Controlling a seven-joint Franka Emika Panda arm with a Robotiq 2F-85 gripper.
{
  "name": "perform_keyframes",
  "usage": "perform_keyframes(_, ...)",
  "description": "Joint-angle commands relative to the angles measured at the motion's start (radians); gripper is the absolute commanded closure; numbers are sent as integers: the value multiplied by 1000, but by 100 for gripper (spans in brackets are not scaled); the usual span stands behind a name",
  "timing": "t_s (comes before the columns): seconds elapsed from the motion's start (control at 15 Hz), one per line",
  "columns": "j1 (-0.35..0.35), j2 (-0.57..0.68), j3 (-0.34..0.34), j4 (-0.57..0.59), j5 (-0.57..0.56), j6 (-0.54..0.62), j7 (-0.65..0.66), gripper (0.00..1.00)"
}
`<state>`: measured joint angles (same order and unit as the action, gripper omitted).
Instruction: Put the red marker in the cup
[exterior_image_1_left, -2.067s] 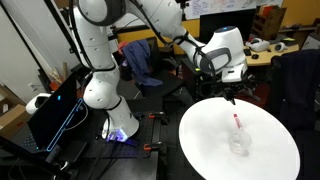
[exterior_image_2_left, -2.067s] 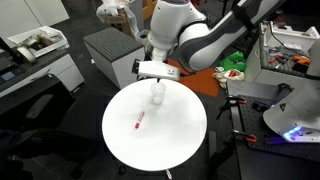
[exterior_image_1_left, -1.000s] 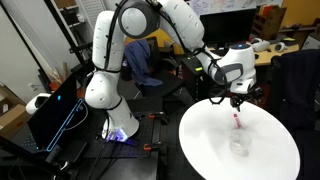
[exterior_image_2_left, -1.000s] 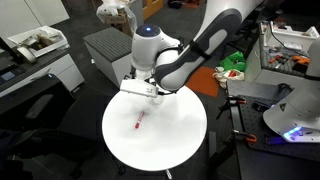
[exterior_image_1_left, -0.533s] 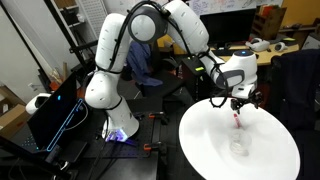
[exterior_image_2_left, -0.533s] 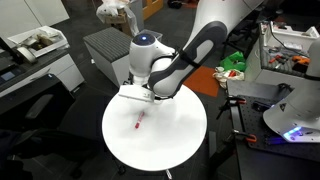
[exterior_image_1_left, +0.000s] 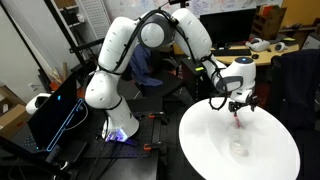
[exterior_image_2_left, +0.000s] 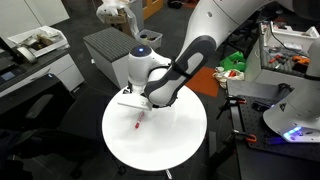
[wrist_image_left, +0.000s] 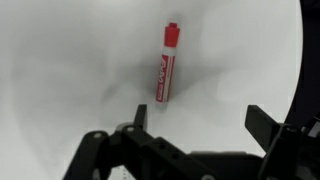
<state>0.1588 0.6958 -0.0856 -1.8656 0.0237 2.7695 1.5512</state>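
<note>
My gripper is to close next on the printed body of the red marker (exterior_image_1_left: 237, 121) (wrist_image_left: 163, 78), so that its cap sticks out past the fingers.
The red marker (wrist_image_left: 167, 65) lies flat on the round white table (exterior_image_1_left: 200, 140). It also shows in both exterior views (exterior_image_1_left: 237, 122) (exterior_image_2_left: 137, 124). The clear cup (exterior_image_1_left: 239, 148) stands faintly on the table a short way from the marker. In an exterior view the arm hides the cup. My gripper (wrist_image_left: 204, 120) is open and empty, hovering just above the table beside the marker, which lies ahead of the fingertips and off toward one finger. The gripper shows in both exterior views (exterior_image_1_left: 240, 103) (exterior_image_2_left: 133, 103).
The table (exterior_image_2_left: 180, 140) holds only the marker and cup. The robot base (exterior_image_1_left: 100, 95) stands beside it, with a dark case with blue edges (exterior_image_1_left: 50, 110) next to the base. A grey cabinet (exterior_image_2_left: 105, 50) and cluttered desks (exterior_image_2_left: 290, 50) surround the table.
The arm has come down toward the marker. Marker and cup have not moved. The gripper stays open.
</note>
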Motion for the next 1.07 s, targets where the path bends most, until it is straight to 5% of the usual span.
perform_keyframes(0.0, 0, 37, 2, 35, 47, -4, -31, 0)
perform_keyframes(1.0, -4, 146, 0, 121, 79, -52, -29, 5)
